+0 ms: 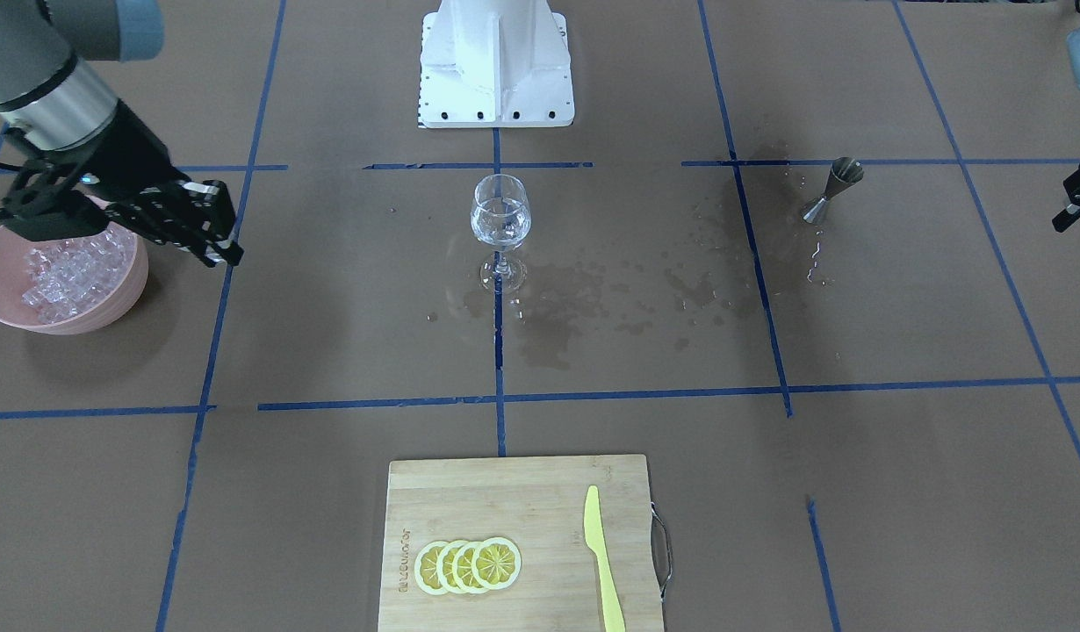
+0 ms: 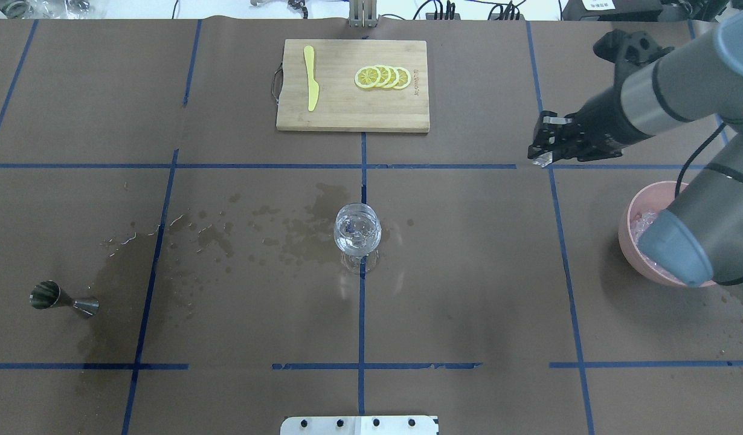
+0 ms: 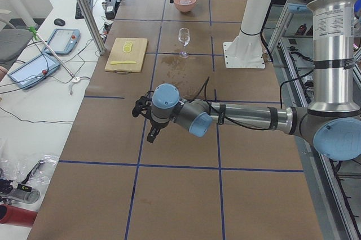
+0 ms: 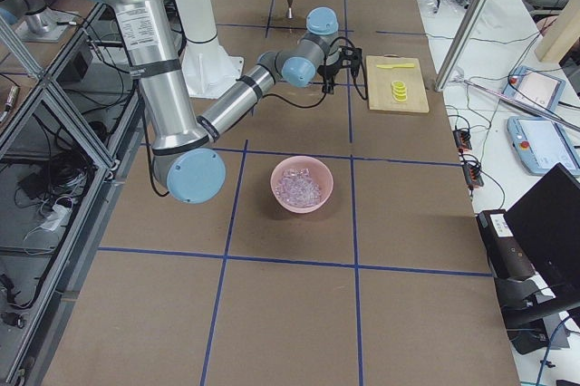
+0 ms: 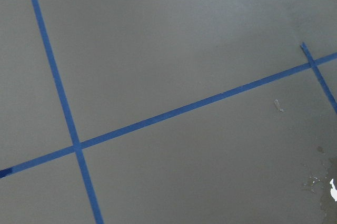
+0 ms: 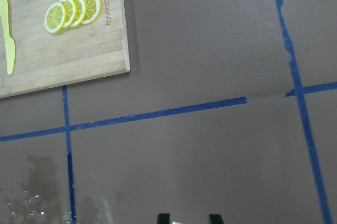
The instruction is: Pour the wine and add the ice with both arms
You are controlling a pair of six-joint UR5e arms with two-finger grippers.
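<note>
Next, I drop the ice cube, now held between bowl and glass, from my right gripper into the clear wine inside the wine glass point(image 1: 500, 219).
A wine glass point(image 1: 500, 219) stands at the table's middle point(image 2: 357, 229) and holds clear wine with ice. A pink bowl point(image 1: 127, 294) holds a heap of clear ice cubes point(image 1: 66, 272) and also shows in the exterior right view point(image 4: 302, 185). My right gripper point(image 1: 224, 253) hangs above the table between bowl and glass point(image 2: 542, 158), its fingers close together on a small whitish ice cube. Its fingertips point(image 6: 163, 217) show at the bottom of the right wrist view. My left gripper point(image 1: 1062, 221) is at the table's other end, beyond a steel jigger point(image 1: 834, 189); I cannot tell its state.
A wooden cutting board point(image 1: 505, 491) at the far side carries lemon slices point(image 1: 468, 566) and a yellow knife point(image 1: 601, 562). Dark wet stains point(image 1: 575, 298) spread between the glass and the jigger. The white pedestal point(image 1: 496, 61) stands at the robot's side.
</note>
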